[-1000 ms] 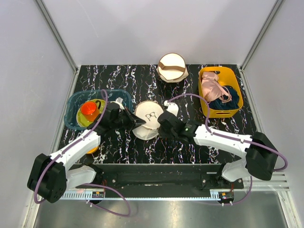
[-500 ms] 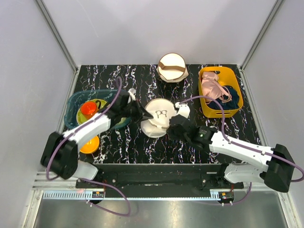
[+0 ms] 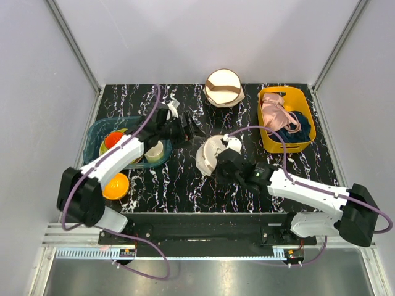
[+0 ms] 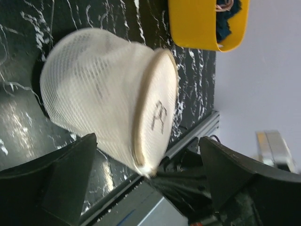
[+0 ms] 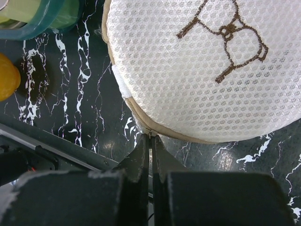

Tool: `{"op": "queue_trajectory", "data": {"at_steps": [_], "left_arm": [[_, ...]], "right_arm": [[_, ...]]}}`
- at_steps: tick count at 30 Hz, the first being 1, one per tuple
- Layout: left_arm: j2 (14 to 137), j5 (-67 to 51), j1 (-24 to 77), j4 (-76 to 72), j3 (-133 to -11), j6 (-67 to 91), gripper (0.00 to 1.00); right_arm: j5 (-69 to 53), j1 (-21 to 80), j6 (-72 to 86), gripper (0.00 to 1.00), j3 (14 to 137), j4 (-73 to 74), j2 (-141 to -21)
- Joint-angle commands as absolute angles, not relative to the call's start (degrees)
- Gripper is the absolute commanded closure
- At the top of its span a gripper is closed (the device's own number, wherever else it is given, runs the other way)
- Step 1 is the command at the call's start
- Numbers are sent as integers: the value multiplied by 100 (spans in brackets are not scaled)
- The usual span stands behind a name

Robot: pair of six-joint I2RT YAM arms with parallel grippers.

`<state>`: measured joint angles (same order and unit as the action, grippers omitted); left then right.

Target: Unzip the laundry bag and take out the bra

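The laundry bag is tilted, with only my right gripper on its zipper pull, so my left gripper should hold the bag's left rim [image 3: 213, 137], close to my right gripper, to keep it steady.
The laundry bag [image 3: 210, 154], a round white mesh pouch, stands tilted up on its edge at the table's middle. Its face with the bra drawing [image 5: 221, 30] fills the right wrist view. My right gripper [image 3: 220, 168] is at the bag's near rim, shut on the zipper pull [image 5: 150, 133], with the fingertips [image 5: 142, 147] pressed together. My left gripper [image 3: 189, 129] hangs open to the left of the bag and apart from it. In the left wrist view the bag [image 4: 94, 99] lies beyond the spread fingers [image 4: 66, 174]. The bra is in the yellow basket.
A cream round bag with a brown band [image 3: 223, 87] sits at the back. A yellow basket [image 3: 307, 126] at the right holds pink and navy garments. A teal tray [image 3: 92, 147] at the left holds cups and bowls. An orange bowl [image 3: 116, 185] lies near the front left.
My left gripper has let go of the bag, opened wide and moved up and off toward the back of the table. The bag has tipped up onto its edge. My right gripper stays shut on the zipper pull.
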<state>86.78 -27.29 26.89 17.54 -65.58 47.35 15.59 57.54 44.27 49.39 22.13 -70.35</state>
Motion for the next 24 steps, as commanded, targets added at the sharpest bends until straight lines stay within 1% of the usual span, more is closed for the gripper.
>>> {"op": "queue_trajectory", "data": {"at_steps": [1,4,11,12,14,15,16,17,18,19,20,24], "left_arm": [[7762,-2978,2707,1532,-5829,5121,6],[7699,-3181,2873,908,-5267,5474,6],[8155,-3217,3243,510,-5220,5651,6],[8208,-3208,3278,510,-5256,5634,7],[8314,-3164,3322,510,-5343,5625,12],[8428,-3147,3331,510,-5370,5616,17],[8481,-3129,3331,510,-5379,5616,36],[8525,-3129,3331,510,-5440,5616,48],[8569,-3120,3331,588,-5484,5590,65],[8578,-3068,3322,658,-5528,5546,97],[8587,-3024,3314,781,-5685,5502,100],[8482,-2857,3226,1221,-5818,5239,100]], "right_arm": [[1494,5774,4518,100,5124,1951,-7198],[1415,5783,4500,100,5124,1899,-7286],[1318,5774,4386,100,5212,1898,-7400],[1327,5774,4386,100,5221,1898,-7383],[1353,5783,4403,100,5203,1898,-7339],[1345,5783,4412,100,5186,1907,-7321],[1345,5775,4412,100,5159,1907,-7295],[1327,5766,4421,100,5142,1925,-7243],[1310,5774,4412,100,5089,1960,-7216],[1310,5766,4421,100,5054,1995,-7181],[1310,5757,4438,100,4993,2065,-7085],[1248,5617,4561,100,4405,2197,-6584]]}}
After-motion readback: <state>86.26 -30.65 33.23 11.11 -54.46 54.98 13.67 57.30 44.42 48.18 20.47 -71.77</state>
